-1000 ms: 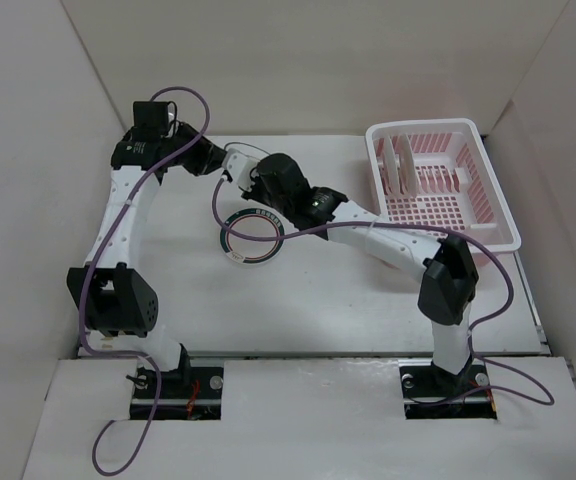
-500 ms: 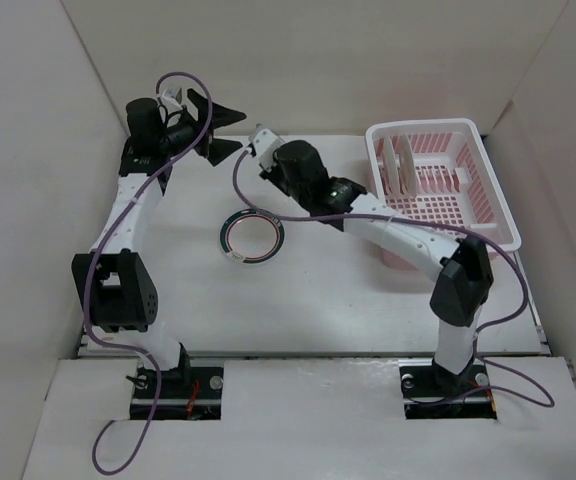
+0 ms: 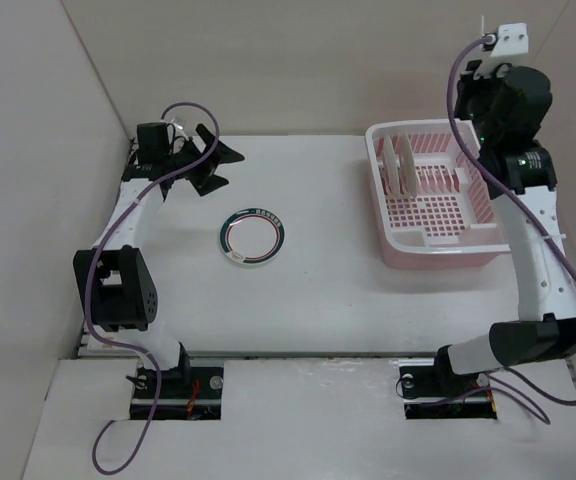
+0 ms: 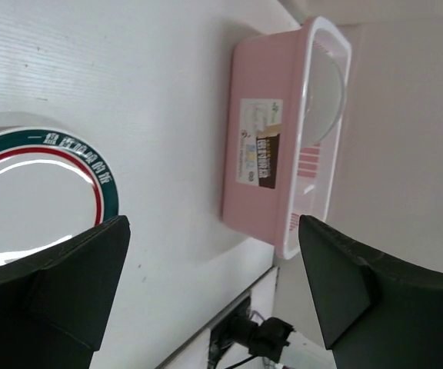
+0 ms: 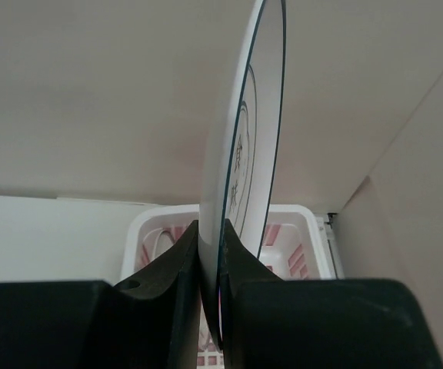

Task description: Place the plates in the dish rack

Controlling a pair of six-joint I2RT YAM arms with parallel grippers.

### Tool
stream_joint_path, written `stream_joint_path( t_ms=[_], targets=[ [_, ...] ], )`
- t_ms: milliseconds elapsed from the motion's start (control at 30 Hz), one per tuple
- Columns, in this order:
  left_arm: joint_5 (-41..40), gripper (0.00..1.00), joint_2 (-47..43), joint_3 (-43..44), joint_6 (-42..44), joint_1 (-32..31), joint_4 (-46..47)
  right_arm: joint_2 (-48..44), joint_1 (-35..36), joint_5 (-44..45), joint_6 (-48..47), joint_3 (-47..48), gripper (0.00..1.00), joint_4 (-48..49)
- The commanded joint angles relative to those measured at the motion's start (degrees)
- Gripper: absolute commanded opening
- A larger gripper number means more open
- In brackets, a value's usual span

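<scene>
Next, my right gripper lets go of the white plate upright beside the standing plate nearest the middle (image 3: 427, 172) of the dish rack.
My right gripper (image 5: 212, 231) is shut on the lower edge of a white plate (image 5: 244, 154) with a thin dark ring and a centre motif. It holds the plate upright and edge-on, high above the pink dish rack (image 3: 465, 236). The rack's white rim (image 5: 298, 219) shows below the plate. Plates (image 3: 399, 165) stand upright in the rack's left end. A green-rimmed plate (image 3: 252, 235) lies flat on the table. My left gripper (image 3: 214, 160) is open and bare at the far left, back from that plate (image 4: 29, 192).
White walls close in the table on the left, back and right. The right arm (image 3: 528, 210) rises along the rack's right side. A purple cable (image 3: 183, 115) loops over the left arm. The rack's labelled pink side wall (image 4: 260, 146) faces the left gripper.
The left gripper opened and came down a little. The right arm swung the ringed plate from the middle back of the table up and right, above the rack.
</scene>
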Motion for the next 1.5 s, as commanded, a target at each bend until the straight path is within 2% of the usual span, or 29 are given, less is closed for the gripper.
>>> stream_joint_path(
  t_ms=[0,33,100,167,433,667,967,1467],
  targets=[
    [-2.1,0.90,-0.6,1.8,9.2,-2.0,-3.8,1.8,-5.8,-12.9,2.6,1.5,0.00,-2.5],
    [-2.7,0.90,-0.6,1.8,9.8,-2.0,-4.5,2.4,-7.2,-15.4,2.6,1.0,0.00,-3.1],
    [-2.7,1.00,-0.1,3.7,10.4,-2.6,-5.8,4.5,-11.2,-19.5,2.6,1.0,0.00,-4.5],
    [-4.9,1.00,0.5,5.5,10.9,-3.3,-8.5,6.0,-14.1,-24.6,2.6,1.0,0.00,-5.1],
    [-7.4,1.00,1.0,9.6,12.6,-4.9,-11.2,10.0,-14.7,-28.6,3.8,-2.5,0.00,-5.1],
    [-7.9,1.00,1.0,9.1,13.6,-5.5,-11.8,13.8,-14.7,-30.1,5.0,-4.4,0.00,-5.6],
    [-8.8,1.00,1.0,9.7,14.1,-5.5,-11.8,16.4,-14.7,-25.1,1.7,-4.2,0.00,-8.2],
    [-8.8,1.00,1.0,9.7,14.7,-5.5,-12.3,21.1,-14.7,-26.4,1.7,-4.2,0.00,-8.8]
  ],
)
